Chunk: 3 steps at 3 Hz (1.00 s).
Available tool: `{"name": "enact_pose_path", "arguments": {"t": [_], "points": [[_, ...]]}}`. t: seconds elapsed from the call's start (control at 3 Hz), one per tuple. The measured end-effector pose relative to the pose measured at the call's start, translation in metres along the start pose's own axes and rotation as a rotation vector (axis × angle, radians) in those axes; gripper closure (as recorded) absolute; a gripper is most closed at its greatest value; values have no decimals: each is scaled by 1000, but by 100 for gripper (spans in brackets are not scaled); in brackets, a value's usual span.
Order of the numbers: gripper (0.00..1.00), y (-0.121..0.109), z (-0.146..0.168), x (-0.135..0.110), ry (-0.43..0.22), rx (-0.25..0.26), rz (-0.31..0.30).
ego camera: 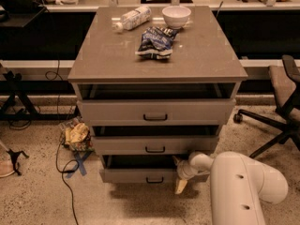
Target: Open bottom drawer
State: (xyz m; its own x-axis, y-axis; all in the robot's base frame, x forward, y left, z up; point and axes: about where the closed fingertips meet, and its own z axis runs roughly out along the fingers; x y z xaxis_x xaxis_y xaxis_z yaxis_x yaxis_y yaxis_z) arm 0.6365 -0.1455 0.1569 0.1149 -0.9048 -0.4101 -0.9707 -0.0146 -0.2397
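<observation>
My gripper straddles the bottom drawer's front away from its handle, so next I grip the front's top edge (pixel 173 169) there and pull the drawer farther out.
The bottom drawer (pixel 131 175) is the lowest, shallowest front of the grey-beige cabinet, with a small black bar handle (pixel 154 180). It stands pulled out a little, with a dark gap above its front. My gripper (pixel 178 173) is at the right end of this drawer front, to the right of the handle. It looks open: one finger (pixel 176 160) reaches up at the gap above the front, and the other (pixel 180 186) hangs down in front of it. My white arm (pixel 243 186) comes in from the lower right.
The middle drawer (pixel 154 144) and top drawer (pixel 154 111) are also slightly out. On the cabinet top (pixel 103 55) lie a bottle (pixel 132 18), a bowl (pixel 176 16) and a chip bag (pixel 154 40). An office chair (pixel 281 102) stands right; cables and a bag (pixel 77 136) lie left.
</observation>
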Motion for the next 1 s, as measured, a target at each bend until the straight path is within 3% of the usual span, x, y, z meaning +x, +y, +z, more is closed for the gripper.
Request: {"name": "enact_pose_path", "arguments": {"t": [0.67, 1.0], "points": [[0, 17, -17, 8, 89, -53, 100], [27, 29, -16, 21, 99, -81, 163]]}}
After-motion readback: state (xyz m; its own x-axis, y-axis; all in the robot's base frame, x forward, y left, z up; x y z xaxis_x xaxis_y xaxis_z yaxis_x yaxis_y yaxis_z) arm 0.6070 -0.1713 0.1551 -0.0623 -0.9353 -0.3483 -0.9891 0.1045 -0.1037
